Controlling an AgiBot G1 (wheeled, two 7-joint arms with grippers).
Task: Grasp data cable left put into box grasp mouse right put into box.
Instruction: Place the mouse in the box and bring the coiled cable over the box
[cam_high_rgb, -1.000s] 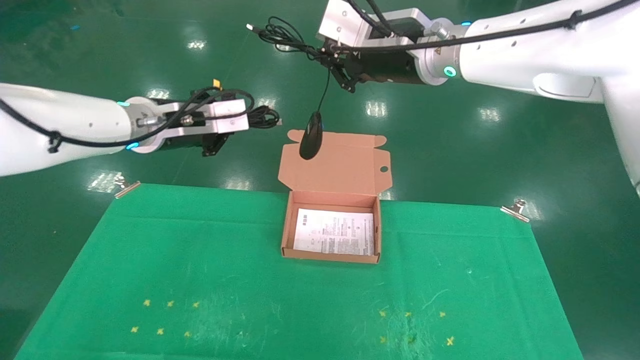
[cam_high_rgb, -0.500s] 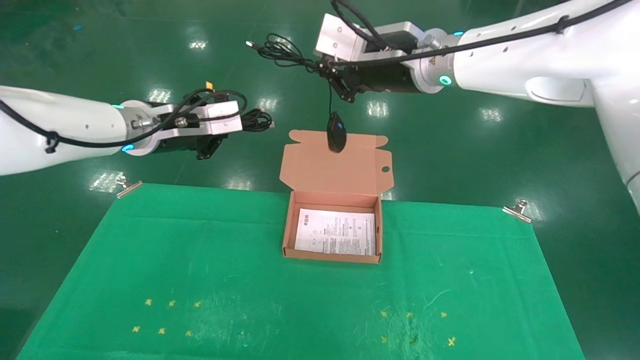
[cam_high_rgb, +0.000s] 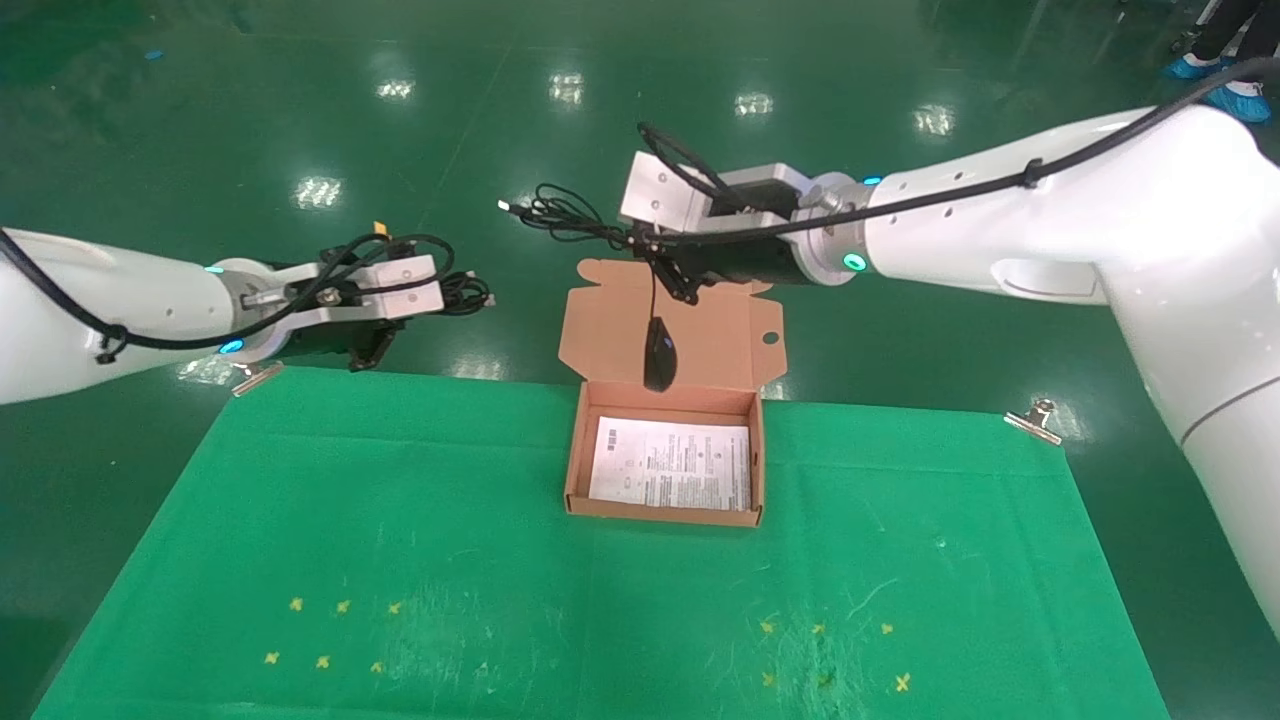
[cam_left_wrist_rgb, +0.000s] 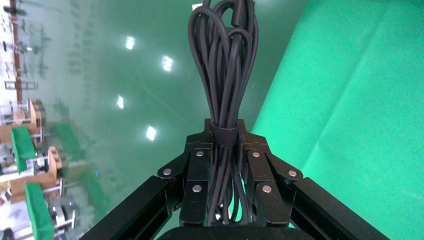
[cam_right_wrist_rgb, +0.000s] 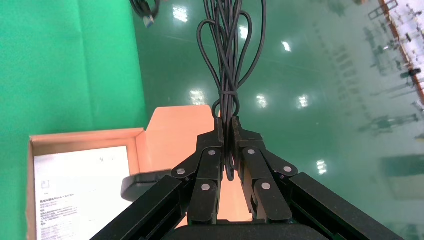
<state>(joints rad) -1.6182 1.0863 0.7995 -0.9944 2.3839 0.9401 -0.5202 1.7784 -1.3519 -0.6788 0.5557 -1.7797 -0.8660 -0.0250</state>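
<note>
Next, my right gripper lets go of the mouse's cord on the white sheet (cam_high_rgb: 665, 425) (cam_right_wrist_rgb: 125, 207), along the back side of the box.
The orange-brown box (cam_high_rgb: 573, 470) stands open at the table's far middle, lid (cam_high_rgb: 700, 325) tilted back, a white sheet (cam_high_rgb: 670, 465) on its bottom. My right gripper (cam_high_rgb: 655, 255) hovers over the lid, shut on the mouse's cord (cam_high_rgb: 560, 212). The black mouse (cam_high_rgb: 659, 356) hangs from it just above the box's back wall. In the right wrist view the gripper (cam_right_wrist_rgb: 226, 125) pinches the cord (cam_right_wrist_rgb: 227, 60), with the mouse (cam_right_wrist_rgb: 142, 182) by the box (cam_right_wrist_rgb: 85, 136). My left gripper (cam_high_rgb: 435, 297) is beyond the table's far left edge, shut on the data cable (cam_high_rgb: 465, 293). The left wrist view shows the gripper (cam_left_wrist_rgb: 223, 134) clamped on the bundle (cam_left_wrist_rgb: 223, 65).
A green cloth (cam_high_rgb: 400, 540) covers the table, held by metal clips at the far left corner (cam_high_rgb: 255, 372) and far right corner (cam_high_rgb: 1035, 420). Small yellow crosses mark the cloth near left (cam_high_rgb: 340, 607) and near right (cam_high_rgb: 815, 628). Shiny green floor lies beyond.
My right gripper has come down and nearer with the cord, and the mouse has dropped from the lid's far edge to just above the box's back wall. My left gripper has moved lower and leftward with the data cable.
</note>
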